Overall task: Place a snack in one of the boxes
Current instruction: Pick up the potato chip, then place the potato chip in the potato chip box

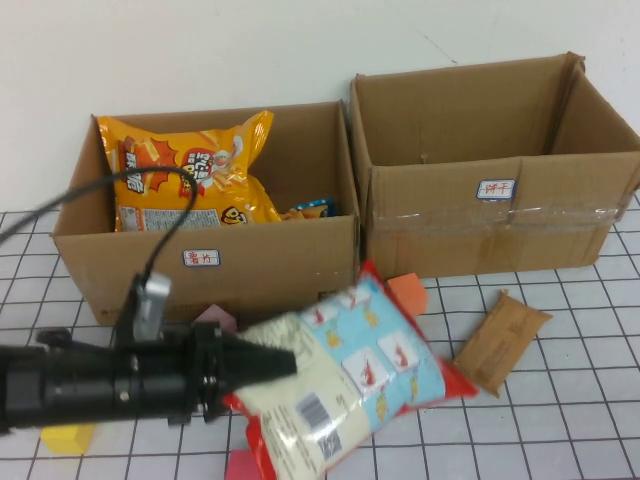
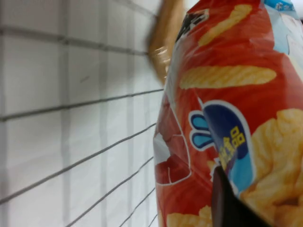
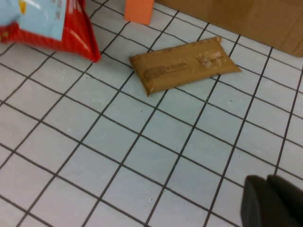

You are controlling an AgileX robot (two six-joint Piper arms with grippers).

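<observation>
Next, my left gripper lets go of the red and light-blue snack bag in the box [image 1: 258, 156] against the orange chips bag.
A large red and light-blue snack bag [image 1: 345, 385] hangs tilted in front of the left box [image 1: 300, 262]. My left gripper [image 1: 285, 365] is shut on the bag's left edge. In the left wrist view the bag [image 2: 227, 94] fills the right side, pressed against one dark finger [image 2: 225, 203]. The left box holds an orange chips bag [image 1: 190, 170]. The right box [image 1: 560, 225] stands open beside it. My right gripper [image 3: 266, 182] is shut and empty above the tiled surface, out of the high view. A brown flat packet [image 1: 500, 340] lies ahead of it [image 3: 184, 65].
An orange block [image 1: 408, 293] lies before the right box and shows in the right wrist view [image 3: 138, 10]. A yellow block [image 1: 68, 437] and pink blocks [image 1: 212, 317] lie near the left arm. A corner of the snack bag [image 3: 47, 19] shows in the right wrist view.
</observation>
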